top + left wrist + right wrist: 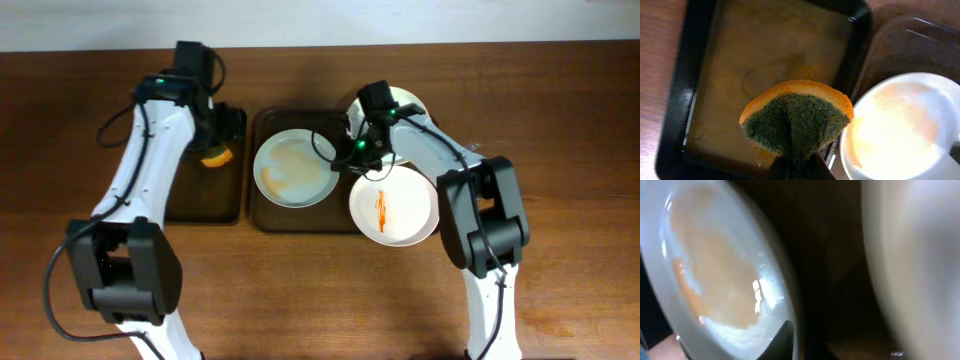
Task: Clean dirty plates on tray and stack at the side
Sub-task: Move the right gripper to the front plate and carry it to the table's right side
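Note:
Next, my right gripper lets go of the smeared plate on the bare table [498, 166] next to the brown tray, just past the streaked plate.
The brown tray [262, 215] lies in the middle of the table. A white plate [295, 170] with a pale smear lies on its left half. It also shows in the left wrist view [900, 125] and the right wrist view [715, 280]. My right gripper [349, 152] is at this plate's right rim, with one finger [785, 337] lying over the rim, and seems shut on it. A second plate [393, 205] with an orange-red streak lies at the tray's right end. A third plate [405, 100] lies behind my right arm. My left gripper [215, 142] is shut on an orange and green sponge [795, 122].
A narrower black tray [200, 205] stands left of the brown tray, and the sponge hangs over it [677, 100]. The brown tray's corner [900, 45] shows beside it. Both arms reach in from the table's near side.

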